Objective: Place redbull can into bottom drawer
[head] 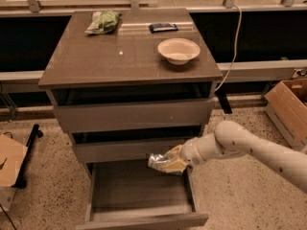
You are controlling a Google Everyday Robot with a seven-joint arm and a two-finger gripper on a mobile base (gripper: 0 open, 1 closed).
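Next, I release the redbull can near the middle of the bottom drawer's inside [161,189], slightly toward the cardboard box.
The cabinet's bottom drawer [144,221] is pulled open, and its plain grey interior shows no objects. My gripper [165,162] reaches in from the right on a white arm. It is shut on the redbull can [156,160], which looks silvery and lies sideways in the fingers. The can hangs just above the drawer's back right part, level with the lower edge of the middle drawer front. The two upper drawers are closed.
On the cabinet top [110,61] stand a white bowl [178,50], a green-and-white bag [103,21] and a flat black packet [163,27]. A cardboard box [290,109] stands on the floor at the right, and flat cardboard [7,166] at the left. A cable [233,47] hangs behind the cabinet.
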